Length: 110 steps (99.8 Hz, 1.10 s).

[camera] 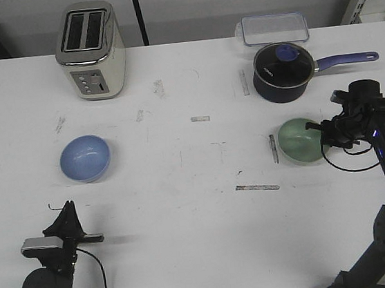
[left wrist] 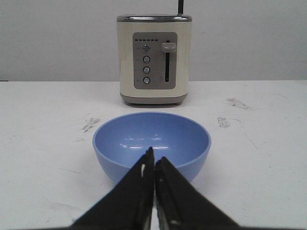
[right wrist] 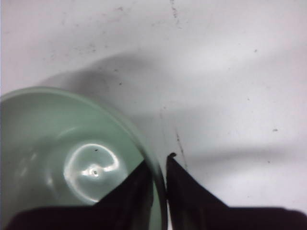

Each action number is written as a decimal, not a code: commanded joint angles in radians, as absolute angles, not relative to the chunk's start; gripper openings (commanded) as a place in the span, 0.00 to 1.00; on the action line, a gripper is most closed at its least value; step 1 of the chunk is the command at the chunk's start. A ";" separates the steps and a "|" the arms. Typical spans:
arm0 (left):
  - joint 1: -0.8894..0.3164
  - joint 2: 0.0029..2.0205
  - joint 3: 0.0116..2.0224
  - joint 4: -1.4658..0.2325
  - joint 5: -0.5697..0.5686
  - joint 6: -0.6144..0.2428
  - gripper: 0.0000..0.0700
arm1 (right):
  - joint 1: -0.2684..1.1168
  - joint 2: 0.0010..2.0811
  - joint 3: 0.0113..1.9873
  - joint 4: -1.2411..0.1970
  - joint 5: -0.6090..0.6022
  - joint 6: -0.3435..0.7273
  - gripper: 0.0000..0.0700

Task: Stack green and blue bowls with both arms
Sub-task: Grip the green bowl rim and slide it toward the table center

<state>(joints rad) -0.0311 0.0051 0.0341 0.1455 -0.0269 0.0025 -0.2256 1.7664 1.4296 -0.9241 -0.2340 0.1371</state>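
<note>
My right gripper needs to set the green bowl, which looks tilted now, down and let go of it on the bare middle of the white table [camera: 199, 158], facing the blue bowl.
The pale blue bowl [camera: 85, 158] sits upright on the white table at the left, in front of the toaster; it also shows in the left wrist view [left wrist: 151, 142]. My left gripper [camera: 67, 215] is shut and empty, near the front edge and short of the blue bowl, its tips [left wrist: 154, 160] just before the bowl's near wall. The pale green bowl [camera: 299, 140] is at the right and looks tilted. My right gripper [camera: 318, 132] is shut on its right rim, one finger inside and one outside [right wrist: 158, 165]; the bowl [right wrist: 62, 153] fills that view's lower left.
A cream toaster [camera: 91, 50] stands at the back left, also in the left wrist view [left wrist: 154, 60]. A dark navy saucepan [camera: 283, 71] with a lid and long handle sits just behind the green bowl. A clear lidded container [camera: 272, 29] is at the back edge.
</note>
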 commanded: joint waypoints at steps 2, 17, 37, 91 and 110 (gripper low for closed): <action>-0.033 0.003 0.012 0.158 -0.027 0.011 0.00 | -0.229 1.795 1.438 -0.918 -0.237 0.155 0.01; -0.033 0.003 0.012 0.158 -0.027 0.011 0.00 | -0.229 1.786 1.439 -0.922 -0.250 0.160 0.01; -0.033 0.003 0.012 0.158 -0.027 0.012 0.00 | -0.219 1.729 1.440 -0.905 -0.296 0.195 0.01; -0.033 0.003 0.012 0.158 -0.027 0.011 0.00 | 0.138 1.673 1.439 -0.881 -0.234 0.443 0.01; -0.033 0.003 0.012 0.158 -0.027 0.011 0.00 | 0.304 1.679 1.439 -0.838 -0.141 0.557 0.01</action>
